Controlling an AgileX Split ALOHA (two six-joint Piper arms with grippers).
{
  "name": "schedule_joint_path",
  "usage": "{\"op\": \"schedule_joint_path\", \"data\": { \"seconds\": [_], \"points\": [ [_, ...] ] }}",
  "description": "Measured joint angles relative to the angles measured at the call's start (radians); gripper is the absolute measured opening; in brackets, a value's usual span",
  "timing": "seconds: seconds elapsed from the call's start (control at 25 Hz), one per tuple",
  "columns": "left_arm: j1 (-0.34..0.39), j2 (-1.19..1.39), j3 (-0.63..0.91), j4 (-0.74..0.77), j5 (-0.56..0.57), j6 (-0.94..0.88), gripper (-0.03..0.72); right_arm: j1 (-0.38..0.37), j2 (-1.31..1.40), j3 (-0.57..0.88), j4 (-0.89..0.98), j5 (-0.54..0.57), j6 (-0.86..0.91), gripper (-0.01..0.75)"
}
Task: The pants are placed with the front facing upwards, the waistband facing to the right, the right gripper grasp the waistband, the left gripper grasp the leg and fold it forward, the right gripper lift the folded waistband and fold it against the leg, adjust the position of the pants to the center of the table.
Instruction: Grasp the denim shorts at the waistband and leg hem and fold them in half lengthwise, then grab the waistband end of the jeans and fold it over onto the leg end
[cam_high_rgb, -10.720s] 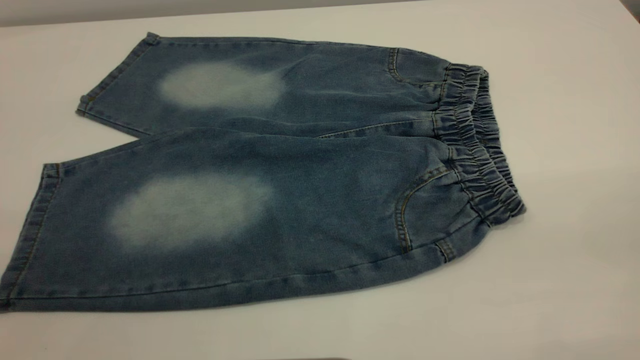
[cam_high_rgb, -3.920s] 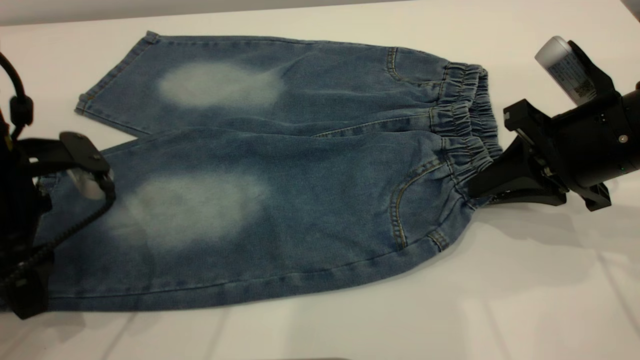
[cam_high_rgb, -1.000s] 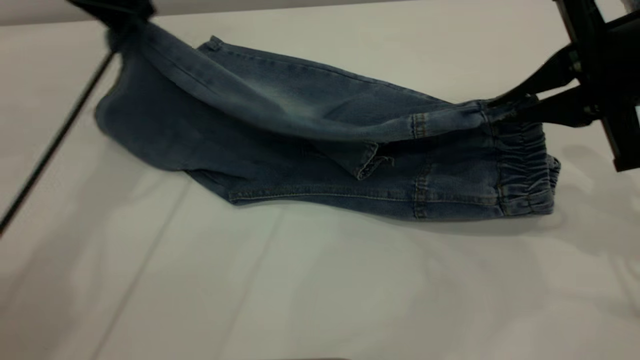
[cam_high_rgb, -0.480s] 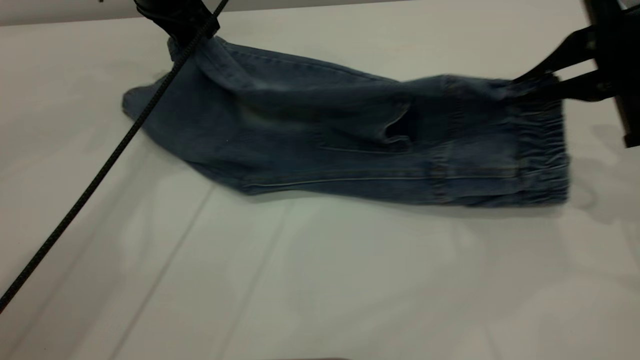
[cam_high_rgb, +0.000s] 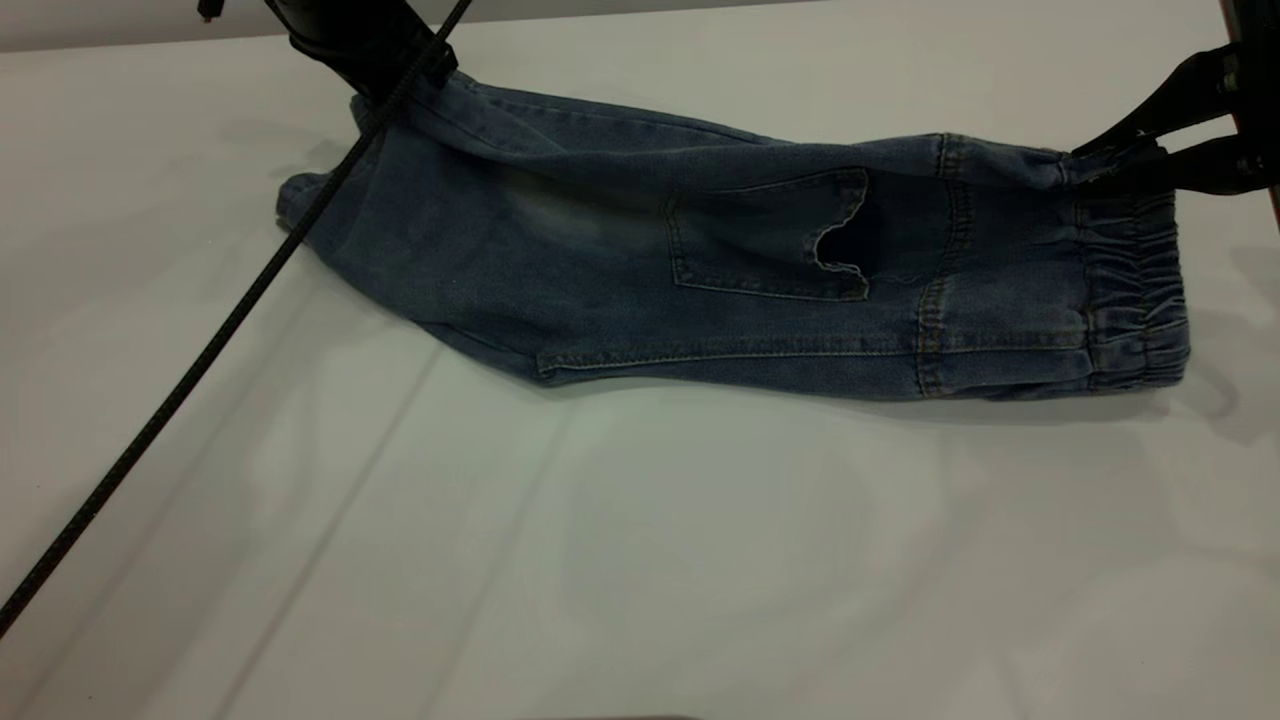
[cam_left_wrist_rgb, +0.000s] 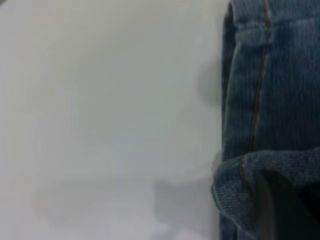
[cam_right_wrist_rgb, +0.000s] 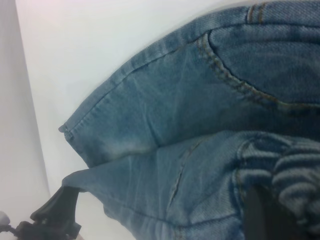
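I should swap the far corner for the waistband's middle (cam_high_rgb: 1125, 274) with my right gripper before folding it against the pants' leg.
The blue denim pants (cam_high_rgb: 700, 260) lie folded lengthwise on the table (cam_high_rgb: 640, 560), with a back patch pocket (cam_high_rgb: 760, 240) facing up. At the far left, my left gripper (cam_high_rgb: 385, 70) is shut on the leg end (cam_left_wrist_rgb: 237, 192) and holds it slightly above the table. At the far right, my right gripper (cam_high_rgb: 1100, 165) is shut on the upper layer of the ruffled waistband (cam_high_rgb: 1135, 290), holding that corner raised. In the right wrist view the gathered waistband (cam_right_wrist_rgb: 295, 165) sits against a dark finger (cam_right_wrist_rgb: 260, 215).
The left arm's braided black cord (cam_high_rgb: 200, 360) runs diagonally over the table from the gripper toward the near left edge. The left gripper (cam_right_wrist_rgb: 55, 215) also shows far off in the right wrist view. White tabletop lies in front of the pants.
Both grippers have come in, closed on the pants and folded one half over the other. The back pocket has come into view and the pants have shifted right.
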Motion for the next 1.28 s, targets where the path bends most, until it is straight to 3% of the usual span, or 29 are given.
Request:
{"op": "schedule_joint_path", "data": {
  "seconds": [0.16,0.36,0.6,0.84,1.12,1.28],
  "points": [
    [0.0,0.0,0.0,0.0,-0.007,-0.02,0.078,0.0,0.0,0.0,0.0,-0.005,0.0,0.073],
    [0.0,-0.002,-0.001,0.003,-0.007,-0.031,0.222,0.0,0.0,0.0,0.0,-0.028,0.0,0.118],
    [0.0,-0.002,-0.035,0.003,0.028,-0.069,0.375,-0.001,0.0,0.0,0.001,-0.061,-0.001,0.293],
    [-0.001,-0.006,-0.085,0.004,0.109,-0.075,0.397,-0.002,0.0,0.0,0.003,-0.091,-0.002,0.448],
    [-0.023,-0.075,-0.093,0.002,0.161,-0.038,0.398,-0.004,0.0,0.0,-0.021,-0.008,-0.13,0.46],
    [-0.032,-0.1,-0.099,0.001,0.177,-0.008,0.398,-0.004,0.0,0.0,-0.143,0.044,-0.09,0.46]
  ]
}}
